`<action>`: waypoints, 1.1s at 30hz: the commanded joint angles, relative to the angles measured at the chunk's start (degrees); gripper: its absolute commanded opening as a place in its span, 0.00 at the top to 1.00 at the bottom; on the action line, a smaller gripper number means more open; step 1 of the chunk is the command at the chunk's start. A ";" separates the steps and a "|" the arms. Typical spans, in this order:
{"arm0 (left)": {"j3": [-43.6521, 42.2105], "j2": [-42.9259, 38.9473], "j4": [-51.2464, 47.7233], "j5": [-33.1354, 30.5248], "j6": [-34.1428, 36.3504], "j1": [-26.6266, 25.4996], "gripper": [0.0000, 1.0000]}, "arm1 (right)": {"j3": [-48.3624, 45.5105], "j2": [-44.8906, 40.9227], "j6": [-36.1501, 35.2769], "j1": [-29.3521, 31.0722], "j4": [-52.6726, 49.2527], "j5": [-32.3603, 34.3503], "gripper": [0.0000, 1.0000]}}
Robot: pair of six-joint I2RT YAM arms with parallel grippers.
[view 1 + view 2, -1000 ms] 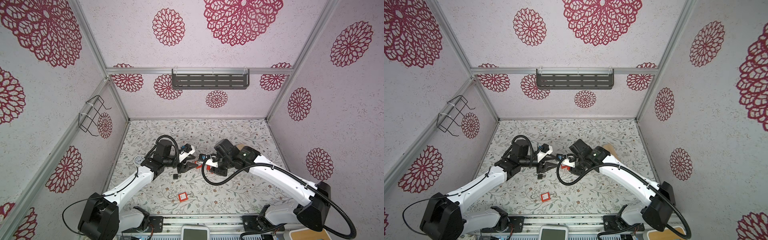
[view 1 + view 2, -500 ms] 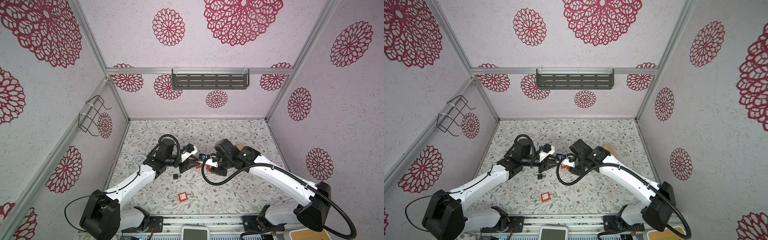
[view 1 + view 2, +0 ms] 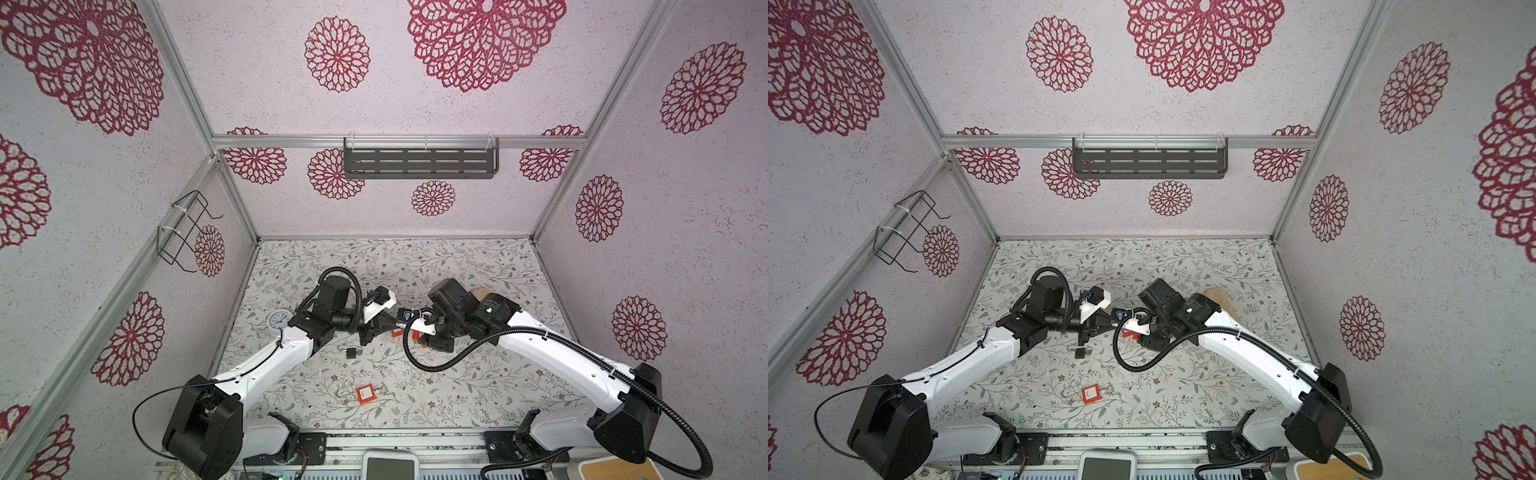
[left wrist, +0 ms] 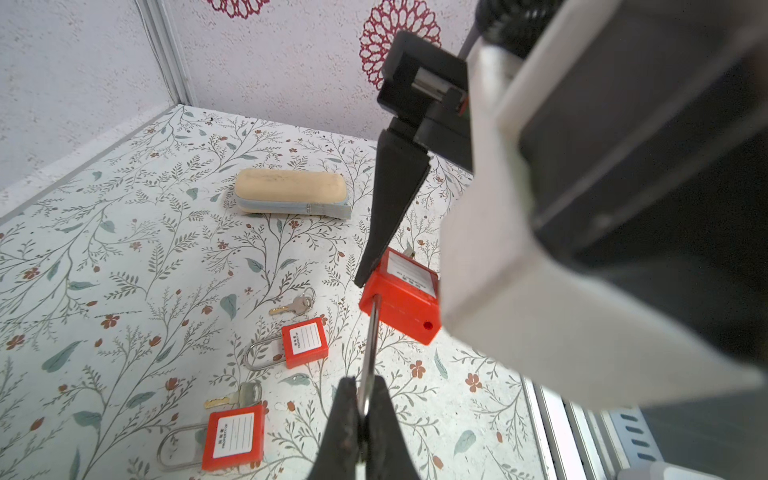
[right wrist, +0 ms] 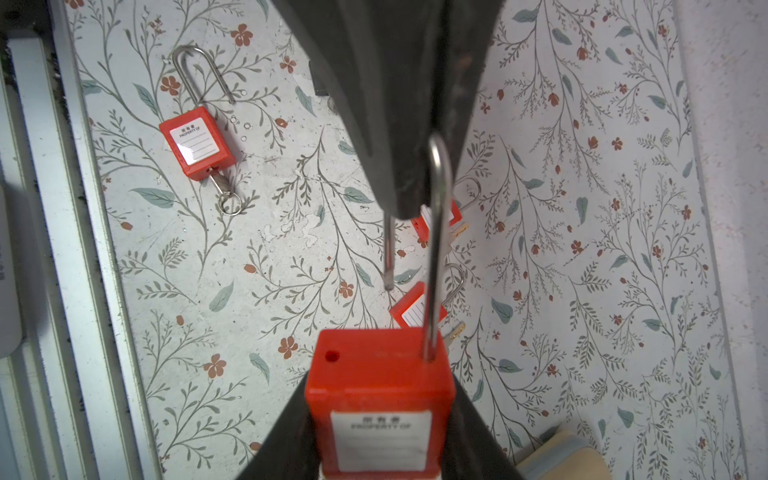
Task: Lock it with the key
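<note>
Next, I take the padlock's body by its wide sides (image 5: 381, 441) with my right gripper, hole under the leg, because the padlock's empty hole sits crooked from the padlock's loose leg.
My right gripper (image 5: 380, 388) is shut on the body of a red padlock (image 5: 380, 374) with a white label, held above the table. Its steel shackle (image 5: 436, 249) stands open: one leg sits in the body, the free leg hangs clear of the empty hole. My left gripper (image 4: 362, 386) is shut on the shackle's (image 4: 372, 345) bend. In both top views the two grippers (image 3: 388, 324) (image 3: 415, 334) meet over the table's middle. Two loose keys (image 4: 291, 305) (image 4: 232, 399) lie on the table below. Whether a key sits in the held padlock cannot be told.
Two more red padlocks (image 4: 305, 340) (image 4: 235, 434) lie under the held one. Another red padlock (image 3: 365, 392), with a key in it, lies near the front. A small black lock (image 3: 352, 353), a round dial (image 3: 279, 320) and a beige pouch (image 4: 291, 195) are also on the table.
My left gripper has closed on the shackle, and its arm has edged right toward the padlock. The right arm and the padlock have stayed still.
</note>
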 commanded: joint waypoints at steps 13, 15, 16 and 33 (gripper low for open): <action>3.08 -0.49 -0.56 4.47 1.82 -0.45 1.00 | -7.57 -13.21 -2.67 -2.66 5.04 -1.86 0.29; 3.19 -0.40 -0.14 4.86 1.98 -0.69 1.00 | -7.95 -13.82 -2.74 -3.63 4.50 -3.44 0.30; 3.27 -0.32 -0.17 4.95 2.21 -0.80 1.00 | -7.82 -13.79 -2.76 -4.02 4.11 -3.97 0.30; 4.24 -1.19 -1.32 6.16 6.16 -3.08 1.00 | -4.79 -8.80 -5.08 -6.61 0.87 -12.18 0.43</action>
